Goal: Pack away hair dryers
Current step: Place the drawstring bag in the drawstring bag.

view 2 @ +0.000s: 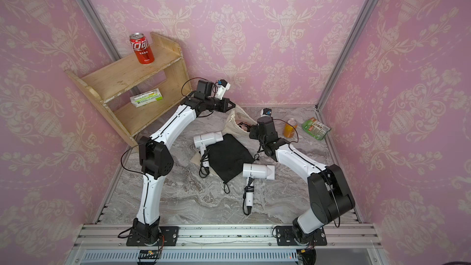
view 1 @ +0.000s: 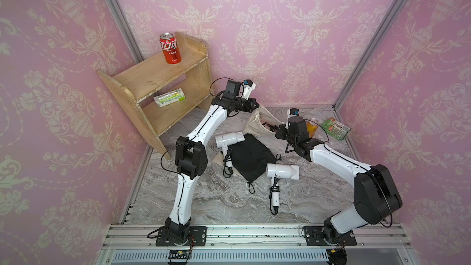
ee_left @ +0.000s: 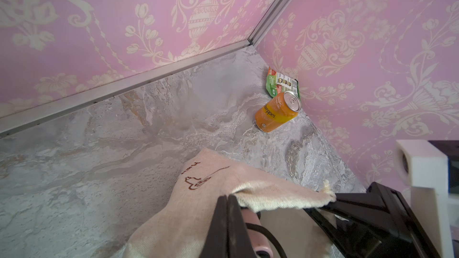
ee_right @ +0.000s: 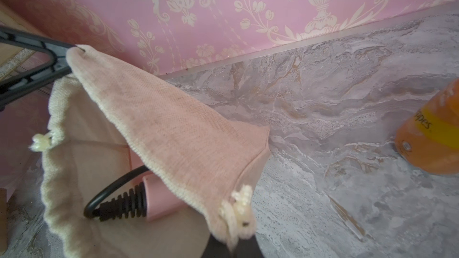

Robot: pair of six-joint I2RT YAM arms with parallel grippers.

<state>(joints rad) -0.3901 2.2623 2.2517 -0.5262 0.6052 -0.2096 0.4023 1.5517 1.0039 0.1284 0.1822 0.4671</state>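
Note:
My left gripper pinches the pouch's rim away from the drawstring knot, so I should lower the pouch, open both grippers and take its corners (ee_right: 41, 141) by the knots.
A beige pouch (view 1: 257, 123) (view 2: 235, 123) is held open at the back of the table. My left gripper (ee_left: 228, 196) is shut on one side of its rim. My right gripper (ee_right: 233, 241) is shut on the opposite side by the drawstring knot. Inside the pouch (ee_right: 173, 130) lies the pink hair dryer (ee_right: 161, 197) (ee_left: 250, 219), its black cord showing at the mouth. Two white hair dryers (view 1: 230, 138) (view 1: 281, 170) lie on the table with bundled cords, on either side of a flat black pouch (view 1: 251, 158).
A wooden shelf (view 1: 158, 82) stands at the back left with a red can (view 1: 170, 48) on top and a green-white packet (view 1: 169, 97) below. An orange can (view 1: 312, 127) and a green packet (view 1: 336, 128) sit at the back right near the wall.

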